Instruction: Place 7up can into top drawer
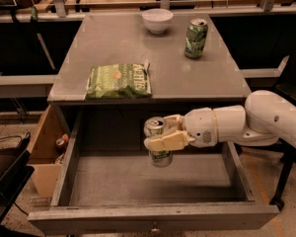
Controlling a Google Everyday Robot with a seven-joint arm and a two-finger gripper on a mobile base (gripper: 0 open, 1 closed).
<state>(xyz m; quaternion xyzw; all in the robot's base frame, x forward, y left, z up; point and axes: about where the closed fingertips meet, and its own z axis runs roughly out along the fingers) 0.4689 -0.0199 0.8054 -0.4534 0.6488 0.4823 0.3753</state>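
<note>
The robot's gripper will set the 7up can down on the drawer's grey bottom near the front panel [150, 185], straight behind the knob.
The 7up can [157, 128] is a pale silver can with light green print, held upright in my gripper [164, 136], which is shut on it. The white arm comes in from the right. The can hangs above the grey bottom of the open top drawer [138, 181], over its back middle part, not touching the floor. The drawer is pulled fully out below the table, with a small knob [154, 228] on its front panel.
On the grey table top [113, 43] lie a green chip bag [119, 81], a white bowl [157, 20] and a darker all-green can [195, 38]. A cardboard box [44, 152] with a can inside stands on the floor at left.
</note>
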